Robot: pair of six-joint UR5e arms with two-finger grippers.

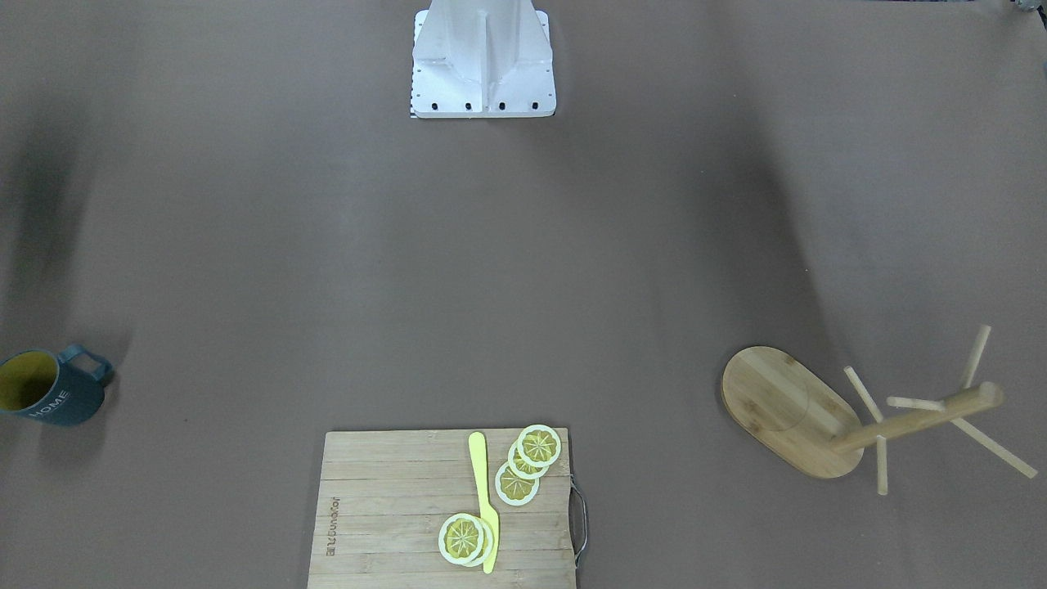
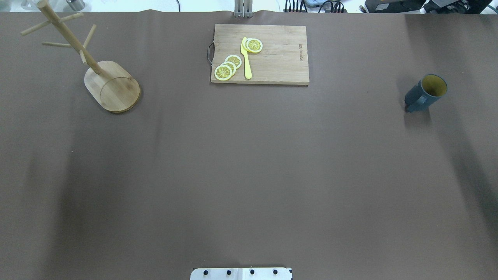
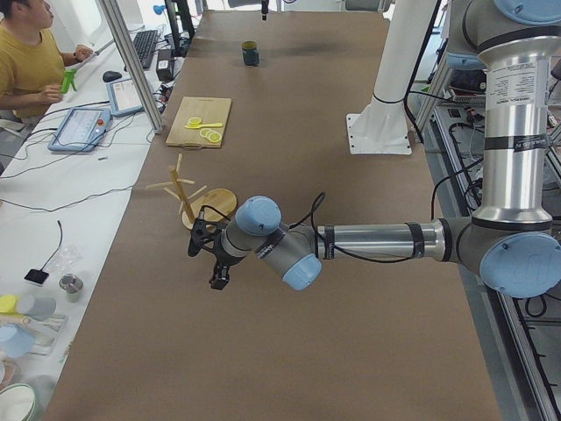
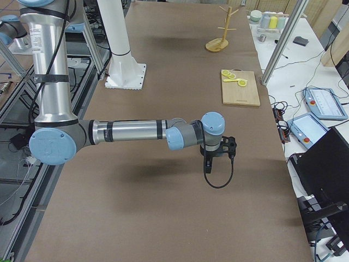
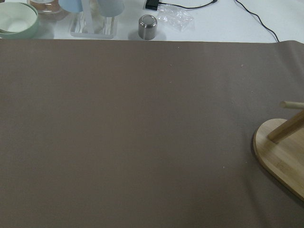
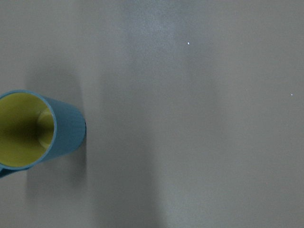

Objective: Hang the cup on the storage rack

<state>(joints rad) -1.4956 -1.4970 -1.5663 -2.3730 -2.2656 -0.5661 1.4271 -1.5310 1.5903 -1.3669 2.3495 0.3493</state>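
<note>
I can see the cup's rim (image 1: 4,364) (image 6: 55,126). Next, I move my right gripper to it, on the side away from the cup's handle, and close it there.
The cup (image 2: 426,92), dark blue-grey with a yellow inside, stands upright on the brown table at the robot's right; it also shows in the front view (image 1: 51,393), the left side view (image 3: 251,53) and at the left edge of the right wrist view (image 6: 35,130). The storage rack (image 2: 113,87), a bamboo mug tree, stands empty at the far left (image 1: 785,417) (image 3: 188,197) (image 4: 222,27) (image 5: 285,156). My left gripper (image 3: 210,259) hangs above the table near the rack. My right gripper (image 4: 218,150) hangs above the cup's area. Both are open.
A bamboo cutting board (image 2: 272,54) with lemon slices and a yellow knife (image 2: 246,58) lies at the far middle edge (image 1: 393,507). The robot base (image 1: 483,74) is mid-table on the near side. Bowls and a metal cup (image 5: 147,26) stand beyond the table's far edge, toward the left. An operator (image 3: 26,61) sits at a side desk.
</note>
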